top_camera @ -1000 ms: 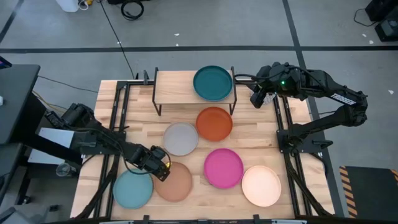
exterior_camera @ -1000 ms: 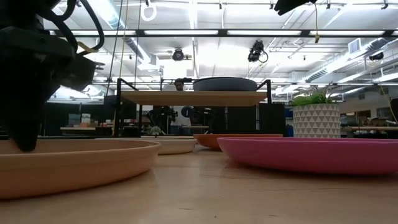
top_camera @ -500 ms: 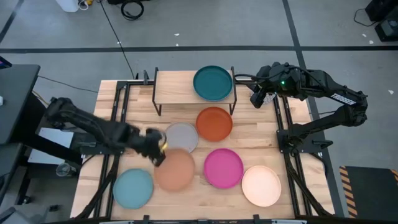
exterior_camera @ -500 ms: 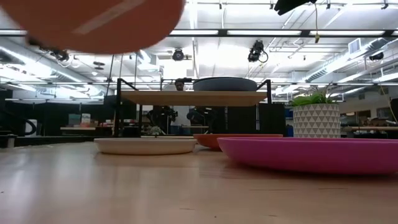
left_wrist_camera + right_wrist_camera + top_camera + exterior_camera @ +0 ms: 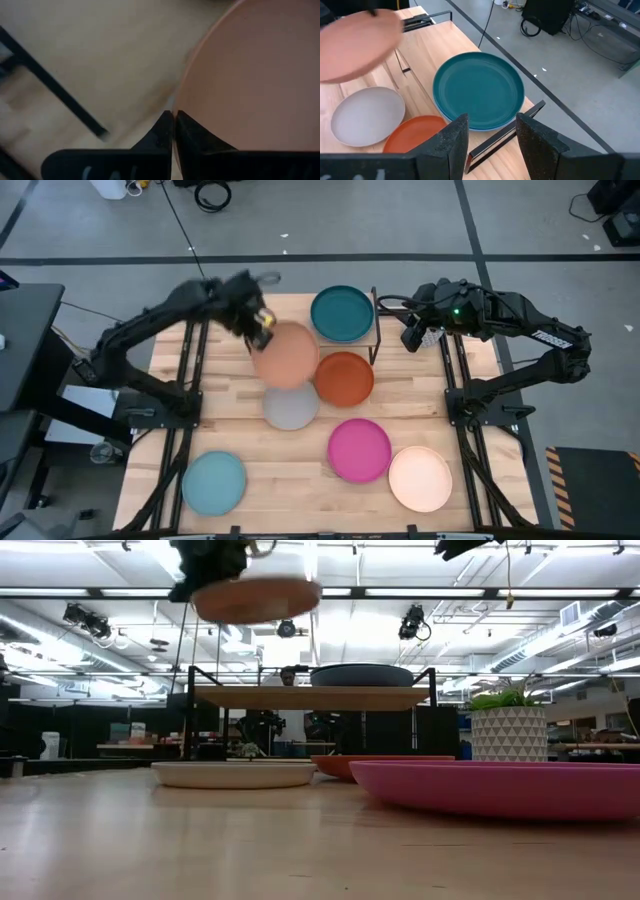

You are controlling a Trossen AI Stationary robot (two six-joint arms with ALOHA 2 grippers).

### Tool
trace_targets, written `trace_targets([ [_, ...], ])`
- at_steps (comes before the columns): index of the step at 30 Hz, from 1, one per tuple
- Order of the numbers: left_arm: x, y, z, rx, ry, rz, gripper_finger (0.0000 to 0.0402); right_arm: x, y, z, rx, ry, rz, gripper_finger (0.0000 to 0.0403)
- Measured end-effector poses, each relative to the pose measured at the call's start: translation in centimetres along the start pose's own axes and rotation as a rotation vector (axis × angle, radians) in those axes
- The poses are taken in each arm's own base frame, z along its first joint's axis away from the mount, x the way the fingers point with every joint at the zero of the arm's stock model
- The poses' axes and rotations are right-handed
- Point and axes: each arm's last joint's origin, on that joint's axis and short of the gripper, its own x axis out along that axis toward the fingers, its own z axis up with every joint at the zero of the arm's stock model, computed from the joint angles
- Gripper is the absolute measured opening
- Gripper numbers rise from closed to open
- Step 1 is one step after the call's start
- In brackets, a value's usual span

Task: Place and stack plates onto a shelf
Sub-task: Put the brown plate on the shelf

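Observation:
My left gripper has the tan plate. It will release the plate on the shelf [image 5: 281, 318], close beside the dark teal plate.
My left gripper [image 5: 260, 327] is shut on the tan plate [image 5: 288, 354], high up at the front edge of the left half of the shelf [image 5: 300, 308]. The low view shows that plate [image 5: 256, 598] well above the shelf top [image 5: 310, 697]. The dark teal plate [image 5: 342, 313] rests flat on the shelf's right half. The orange [image 5: 344, 378], grey [image 5: 291, 408], magenta [image 5: 359, 449], cream [image 5: 420, 477] and light blue-green [image 5: 214, 483] plates lie on the table. The light blue-green plate is in view at the near left. My right gripper [image 5: 413, 336] is open and empty, right of the shelf. My left gripper pinches the tan plate's rim [image 5: 176, 107] between its two fingers [image 5: 160, 132], at the plate's far left edge. The fingers come from the table's left side. The plate is lifted clear, nearly level, and reaches out from the fingers toward the right.
The grey plate lies partly under the held tan plate in the high view. The right wrist view shows the dark teal plate [image 5: 477, 90] and the shelf's black frame [image 5: 510, 127] just ahead of my right gripper [image 5: 492, 135]. Black arm frames [image 5: 190, 380] run along both table sides.
My left gripper has lifted the tan plate off the near left of the table and carried it up and toward the far edge, to the front edge of the shelf's left half. The plate has stayed about level. My right arm has kept still.

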Motion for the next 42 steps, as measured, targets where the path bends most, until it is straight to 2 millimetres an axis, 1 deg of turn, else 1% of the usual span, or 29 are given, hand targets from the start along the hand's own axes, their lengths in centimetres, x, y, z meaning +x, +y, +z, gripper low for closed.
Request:
trace_targets([
  [3,0.9,2.5,2.8,0.031,0.042,0.037,0.0012,0.0,0.0,0.0,0.001,-0.003,0.000,0.0170],
  [6,2.2,4.1,5.3,0.080,0.082,0.068,0.0012,0.0,0.0,0.0,0.001,-0.003,0.000,0.0170],
  [9,3.0,5.6,7.4,0.117,0.107,0.095,0.0012,0.0,0.0,0.0,0.001,-0.004,-0.005,0.0170],
  [13,4.2,7.0,9.3,0.175,0.147,0.149,0.0012,0.0,-0.1,0.0,0.001,-0.007,-0.024,0.0170],
  [15,4.8,7.3,10.0,0.208,0.163,0.173,0.0012,0.0,-0.1,0.0,0.007,-0.008,-0.027,0.0170],
  [21,6.3,7.8,10.9,0.273,0.190,0.211,0.0012,0.0,-0.1,0.1,0.018,-0.015,-0.029,0.0170],
  [26,6.5,7.9,11.1,0.294,0.186,0.235,0.0012,0.0,-0.1,0.1,0.023,-0.015,-0.029,0.0170],
  [36,6.4,9.6,11.3,0.257,0.174,0.244,0.0012,0.0,0.0,0.4,0.037,-0.041,-0.024,0.0170],
  [40,6.7,9.9,11.5,0.246,0.171,0.233,0.0012,0.0,0.0,0.4,0.037,-0.041,-0.024,0.0170],
  [42,7.0,9.9,11.6,0.244,0.162,0.231,0.0022,0.0,0.0,0.4,0.037,-0.041,-0.024,0.0170],
])
